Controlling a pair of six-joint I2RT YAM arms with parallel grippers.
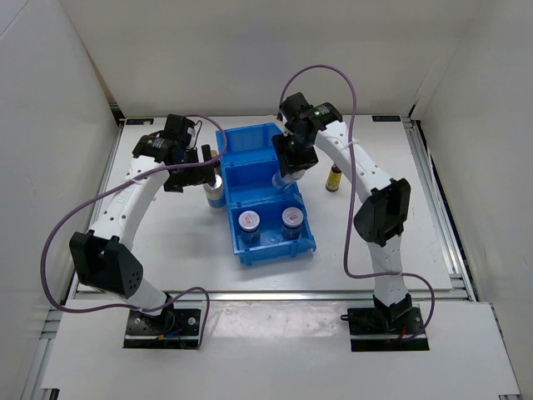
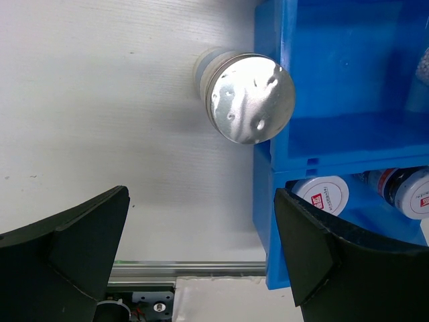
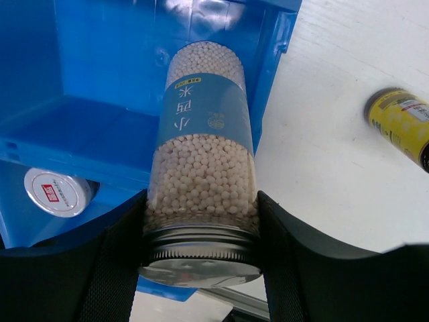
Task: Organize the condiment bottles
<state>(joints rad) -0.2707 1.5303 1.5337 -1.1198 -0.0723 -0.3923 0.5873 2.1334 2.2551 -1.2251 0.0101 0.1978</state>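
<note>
I need to use my right gripper to set the tall cylinder upright in the blue bin's middle section [image 1: 281,187] [image 3: 213,70], by the side of that section nearest the dark-brown bottle.
A tall cylinder [image 3: 204,161] of white beads with a blue label and silver lid is clamped between the fingers of my right gripper [image 3: 201,248], its lower end inside the blue bin's [image 1: 260,142] middle compartment. From above, that right gripper [image 1: 287,167] hangs over the bin. A second silver-lidded cylinder [image 2: 251,97] stands on the table against the bin's left wall [image 2: 268,168]. My left gripper [image 2: 201,248] is open beside it and holds nothing. Two squat white-lidded jars [image 1: 250,221] [image 1: 291,218] sit in the near compartment. A dark-brown bottle with a yellow label [image 1: 334,178] stands right of the bin.
The far compartment of the bin [image 3: 100,80] shows nothing inside. White walls enclose the table on three sides, and a metal rail [image 2: 188,270] runs along its near edge. Purple cables loop off both arms.
</note>
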